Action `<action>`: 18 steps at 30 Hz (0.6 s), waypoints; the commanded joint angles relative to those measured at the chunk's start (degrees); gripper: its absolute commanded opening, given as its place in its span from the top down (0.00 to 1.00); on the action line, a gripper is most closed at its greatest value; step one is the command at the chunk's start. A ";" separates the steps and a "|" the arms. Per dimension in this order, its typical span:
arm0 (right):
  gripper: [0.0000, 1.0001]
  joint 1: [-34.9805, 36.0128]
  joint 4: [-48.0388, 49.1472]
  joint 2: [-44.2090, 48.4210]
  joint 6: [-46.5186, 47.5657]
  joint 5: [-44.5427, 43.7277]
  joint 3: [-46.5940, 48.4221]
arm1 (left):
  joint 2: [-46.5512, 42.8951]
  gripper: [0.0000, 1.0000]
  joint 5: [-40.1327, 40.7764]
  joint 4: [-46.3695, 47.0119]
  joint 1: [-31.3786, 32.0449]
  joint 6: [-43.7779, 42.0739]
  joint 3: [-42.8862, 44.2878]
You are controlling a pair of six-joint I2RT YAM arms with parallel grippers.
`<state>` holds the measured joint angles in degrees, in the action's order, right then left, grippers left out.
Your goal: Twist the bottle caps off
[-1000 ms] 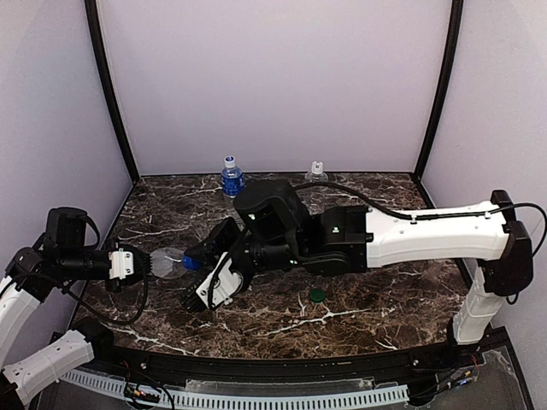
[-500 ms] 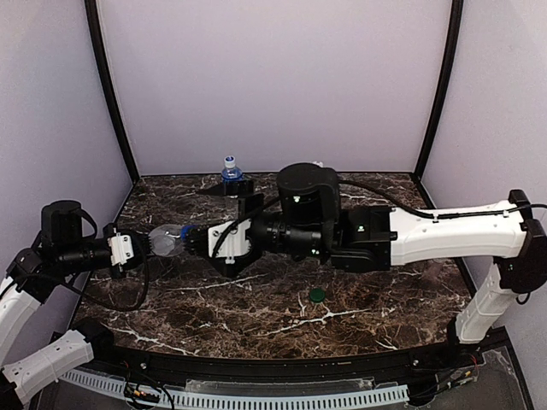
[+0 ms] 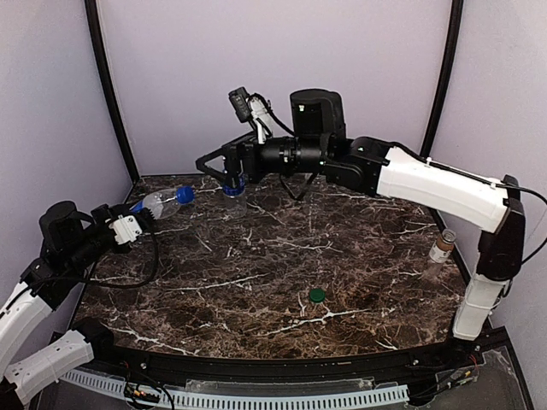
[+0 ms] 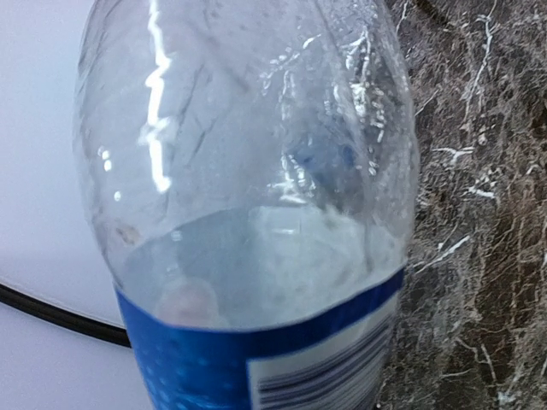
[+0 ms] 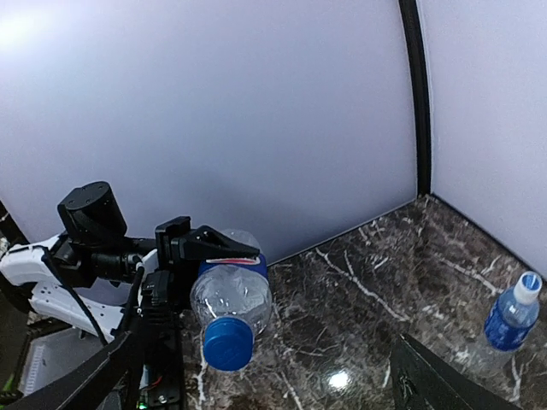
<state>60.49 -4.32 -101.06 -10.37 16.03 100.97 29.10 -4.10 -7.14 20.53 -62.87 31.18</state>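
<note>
My left gripper is holding that clear bottle steady for unscrewing, so next my right gripper closes on the bottle's blue cap (image 3: 185, 195) (image 5: 228, 344).
My left gripper (image 3: 141, 213) is shut on a clear bottle with a blue label (image 3: 161, 202) and holds it off the table at the far left. Its blue cap (image 3: 184, 194) is on and points right. In the left wrist view that bottle (image 4: 248, 213) fills the frame and my fingers are hidden. The right wrist view shows the same bottle (image 5: 231, 295) cap-first (image 5: 228, 343). My right gripper (image 3: 218, 169) stands open and empty, raised near the back wall. A second blue-labelled bottle (image 5: 511, 320) stands upright at the back. A brown bottle (image 3: 442, 248) stands far right.
A loose green cap (image 3: 317, 295) lies on the marble table (image 3: 256, 273) near the front middle. Purple walls close in the back and sides, with black posts (image 3: 111, 94) in the corners. My right arm (image 3: 427, 184) spans the back right.
My right gripper opened, let go of the blue cap and rose back toward the wall. My left arm drew the bottle back and up. The brown bottle at the right came into view.
</note>
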 commanded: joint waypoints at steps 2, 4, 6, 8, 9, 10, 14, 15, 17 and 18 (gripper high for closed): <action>0.01 -1.38 -5.12 -6.37 -21.38 10.65 5.46 | 1.09 0.65 7.47 10.73 0.61 -6.16 -2.55; 0.01 -1.34 -4.37 -7.65 -22.45 11.28 5.88 | 1.20 0.64 7.51 11.07 0.69 -6.51 -2.73; 0.01 -1.34 -2.26 -8.24 -23.52 11.65 4.59 | 1.14 0.64 7.38 10.90 0.75 -6.82 -2.85; 0.01 -1.34 2.25 -8.51 -25.15 12.76 3.05 | 1.20 0.63 7.31 10.58 0.74 -6.90 -2.91; 0.01 -1.34 3.79 -8.79 -25.81 13.70 2.59 | 1.21 0.63 7.29 10.53 0.82 -6.95 -2.95; 0.01 -1.29 5.69 -9.14 -26.08 14.62 2.60 | 1.28 0.63 7.18 10.49 0.85 -6.97 -3.00; 0.03 -1.14 7.37 -10.49 -26.53 13.84 2.91 | 1.37 0.62 6.80 10.35 0.82 -6.75 -3.05; 0.07 -1.11 7.54 -10.82 -26.72 13.51 3.03 | 1.38 0.62 6.77 10.33 0.87 -6.74 -3.03; 0.16 -1.20 7.43 -11.92 -27.52 12.95 3.51 | 1.44 0.62 6.66 10.23 0.83 -6.78 -3.12; 0.18 -1.17 7.10 -12.61 -28.15 12.91 4.02 | 1.45 0.61 6.65 10.22 0.82 -6.86 -3.13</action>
<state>58.98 -0.05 -110.45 -35.99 28.73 103.88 30.39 2.46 1.69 21.17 -69.38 29.08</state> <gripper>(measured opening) 0.860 0.386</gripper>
